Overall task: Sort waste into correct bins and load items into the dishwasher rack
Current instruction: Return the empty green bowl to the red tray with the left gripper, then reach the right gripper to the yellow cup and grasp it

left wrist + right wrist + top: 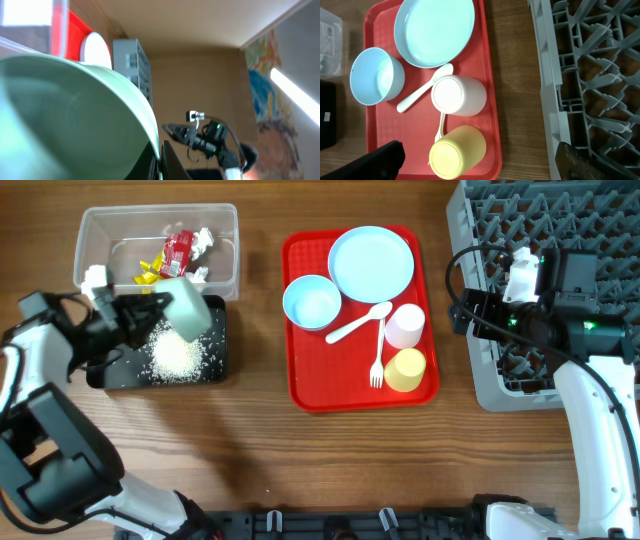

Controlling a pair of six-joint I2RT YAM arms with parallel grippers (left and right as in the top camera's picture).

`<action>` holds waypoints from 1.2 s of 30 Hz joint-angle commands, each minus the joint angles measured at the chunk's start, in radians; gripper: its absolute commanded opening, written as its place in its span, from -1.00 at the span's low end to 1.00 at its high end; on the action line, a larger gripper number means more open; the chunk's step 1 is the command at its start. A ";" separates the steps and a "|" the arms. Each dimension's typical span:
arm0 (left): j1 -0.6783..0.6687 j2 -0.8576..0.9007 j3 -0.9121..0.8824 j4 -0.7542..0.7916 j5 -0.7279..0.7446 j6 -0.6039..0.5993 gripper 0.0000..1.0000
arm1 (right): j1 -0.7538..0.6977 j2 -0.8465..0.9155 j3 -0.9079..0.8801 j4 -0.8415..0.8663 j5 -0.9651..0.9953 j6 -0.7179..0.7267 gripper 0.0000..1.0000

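Note:
I should move my right gripper to the yellow cup beside the white fork next and close it around the cup's sides (404, 371) (457, 152).
My left gripper (150, 315) is shut on the rim of a light green bowl (188, 310), tilted over the black bin (118, 375), where a pile of white rice grains (177, 357) lies. In the left wrist view the bowl (75, 110) fills the lower left of the frame, its rim pinched between the fingertips (172, 162). The clear bin (100, 225) holds red and yellow wrappers (180, 248) and white scraps. My right gripper (472, 310) stands open at the left edge of the grey dishwasher rack (590, 210). It holds nothing and is seen to the right of the red tray (457, 152).
The red tray (300, 395) carries a blue plate (371, 263), a blue bowl (312, 302), a white spoon (358, 323), a white fork (378, 360), a white cup (406, 326) and the yellow cup (405, 370). Bare wood lies between tray and rack.

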State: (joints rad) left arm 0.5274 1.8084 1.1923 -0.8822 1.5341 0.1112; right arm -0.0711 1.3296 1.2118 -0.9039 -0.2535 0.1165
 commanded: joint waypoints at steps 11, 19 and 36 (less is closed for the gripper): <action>-0.891 -0.265 -0.003 0.087 -1.104 -0.023 -0.92 | -0.003 0.010 -0.010 0.008 -0.040 0.022 0.99; -1.284 -0.079 -0.003 0.166 -1.578 -0.045 -0.92 | -0.003 0.010 -0.010 -0.001 -0.039 0.021 0.99; -1.159 -0.243 -0.003 0.222 -1.651 -0.323 1.00 | 0.079 0.011 0.000 0.022 -0.040 -0.009 0.99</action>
State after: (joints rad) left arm -0.7177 1.7489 1.1877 -0.6552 -0.0864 -0.0929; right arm -0.0273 1.3296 1.2102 -0.8940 -0.2802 0.1265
